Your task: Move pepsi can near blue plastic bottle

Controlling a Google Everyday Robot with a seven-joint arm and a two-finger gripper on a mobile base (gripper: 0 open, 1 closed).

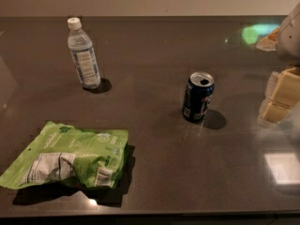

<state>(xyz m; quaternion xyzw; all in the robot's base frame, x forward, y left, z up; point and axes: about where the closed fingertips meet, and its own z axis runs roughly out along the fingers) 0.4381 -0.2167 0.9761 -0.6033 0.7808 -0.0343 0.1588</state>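
Note:
My right gripper goes to the pepsi can next and closes around its upper half (200, 90), just under the silver top of the can.
The pepsi can (198, 97) stands upright right of the middle of the dark countertop (154, 55), its silver top open. The blue plastic bottle (83, 54) stands upright at the back left, clear with a white cap and pale label, far to the left of the can. My gripper (277, 99) is at the right edge of the view, cream-coloured, to the right of the can and apart from it. It holds nothing that I can see.
A green snack bag (70, 156) lies flat at the front left. The counter's front edge (150, 214) runs along the bottom. A wall borders the back. Bright reflections (283, 168) show on the counter at the right.

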